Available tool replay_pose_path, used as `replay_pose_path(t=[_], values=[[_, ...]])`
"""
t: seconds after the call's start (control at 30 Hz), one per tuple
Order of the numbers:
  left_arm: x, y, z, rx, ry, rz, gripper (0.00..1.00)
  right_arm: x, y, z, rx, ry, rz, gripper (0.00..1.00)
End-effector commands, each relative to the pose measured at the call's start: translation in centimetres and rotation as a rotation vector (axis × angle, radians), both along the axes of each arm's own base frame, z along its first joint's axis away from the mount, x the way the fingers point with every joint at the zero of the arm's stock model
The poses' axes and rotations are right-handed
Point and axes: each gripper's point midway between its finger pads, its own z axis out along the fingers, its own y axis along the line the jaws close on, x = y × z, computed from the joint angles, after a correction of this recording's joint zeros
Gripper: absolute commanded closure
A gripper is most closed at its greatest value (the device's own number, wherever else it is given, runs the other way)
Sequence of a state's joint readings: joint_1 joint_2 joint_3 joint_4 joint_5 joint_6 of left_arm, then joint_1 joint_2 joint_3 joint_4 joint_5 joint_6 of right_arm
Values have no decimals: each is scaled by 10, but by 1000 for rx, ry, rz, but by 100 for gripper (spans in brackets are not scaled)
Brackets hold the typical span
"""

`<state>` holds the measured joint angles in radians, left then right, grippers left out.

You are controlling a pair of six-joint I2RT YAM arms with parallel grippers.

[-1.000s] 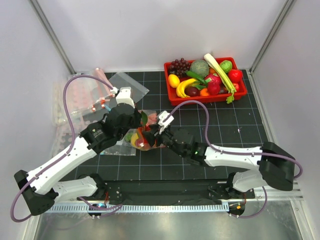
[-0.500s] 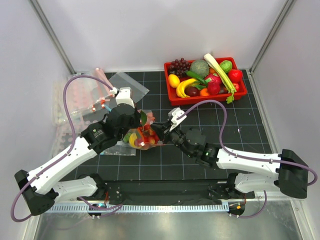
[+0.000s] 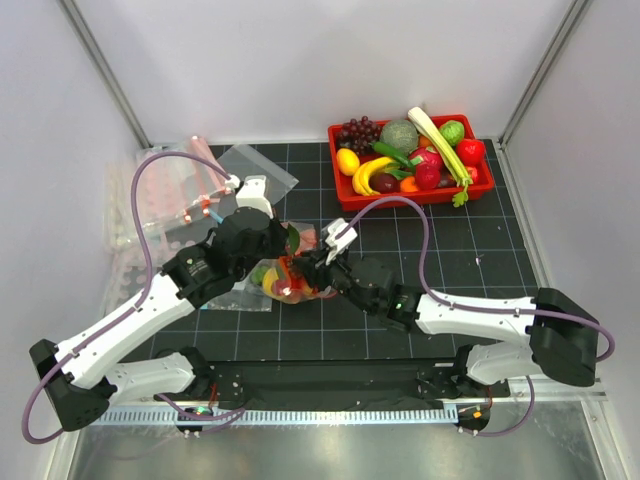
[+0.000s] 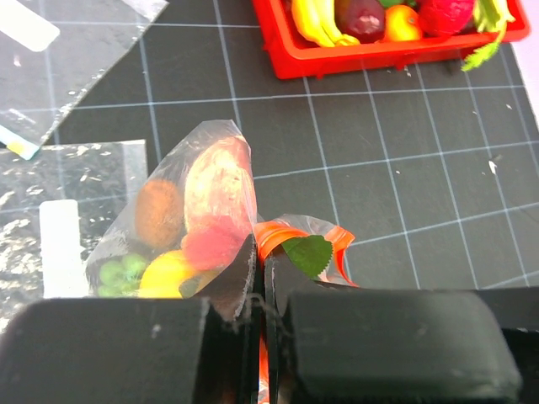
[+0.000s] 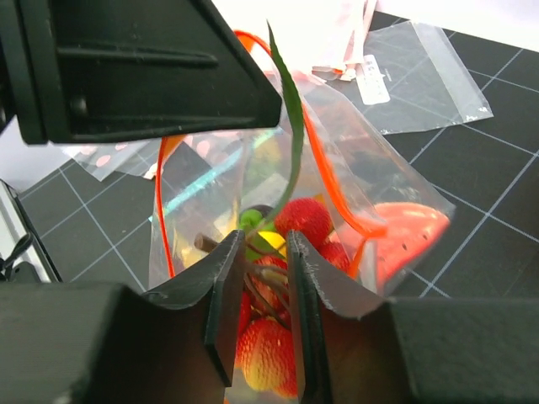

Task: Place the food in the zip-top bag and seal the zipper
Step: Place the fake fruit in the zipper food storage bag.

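Next, I need to tuck the leaf down into the bag with my right gripper before I take the orange zipper (image 5: 359, 257), because the strawberry leaf sticks up past the bag's opening.
The clear zip-top bag (image 3: 282, 278) hangs upright at mid-table, and my left gripper (image 3: 274, 247) holds it up. In the left wrist view my left gripper (image 4: 261, 249) is shut on the red-orange zipper (image 4: 282, 235). The bag (image 4: 195, 210) holds a yellow fruit (image 4: 162, 273), a dark-orange piece (image 4: 158, 210) and red pieces. My right gripper (image 3: 313, 268) is at the bag's open mouth. In the right wrist view it (image 5: 266, 246) is closed on the stems of a red strawberry bunch (image 5: 271, 353) inside the mouth. The watermelon wedge (image 5: 408, 236) lies against the bag's right side.
A red tray (image 3: 400, 200) of toy produce, with grapes, a banana and celery, stands at the back right. Spare clear bags with pink strips (image 3: 165, 205) lie at the left, and one more (image 3: 255, 165) lies behind my left gripper. The enclosure walls stand close on both sides.
My right arm drew back to the right half a second ago and has since moved left again into the bag's mouth. My left gripper has kept hold of the bag with little movement.
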<state>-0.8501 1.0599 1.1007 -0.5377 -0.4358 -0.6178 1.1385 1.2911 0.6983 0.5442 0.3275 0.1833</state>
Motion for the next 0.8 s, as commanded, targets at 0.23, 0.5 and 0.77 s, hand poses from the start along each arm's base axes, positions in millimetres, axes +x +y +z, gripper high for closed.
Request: replay_pose_path(t=[0.23, 0.5, 0.77], values=[[-2, -21, 25, -100, -60, -97, 97, 17, 1, 41, 140, -33, -70, 59], [-4, -21, 28, -111, -79, -110, 96, 22, -13, 45, 144, -51, -116, 64], [-5, -20, 30, -117, -82, -113, 96, 24, -12, 37, 106, -49, -124, 76]])
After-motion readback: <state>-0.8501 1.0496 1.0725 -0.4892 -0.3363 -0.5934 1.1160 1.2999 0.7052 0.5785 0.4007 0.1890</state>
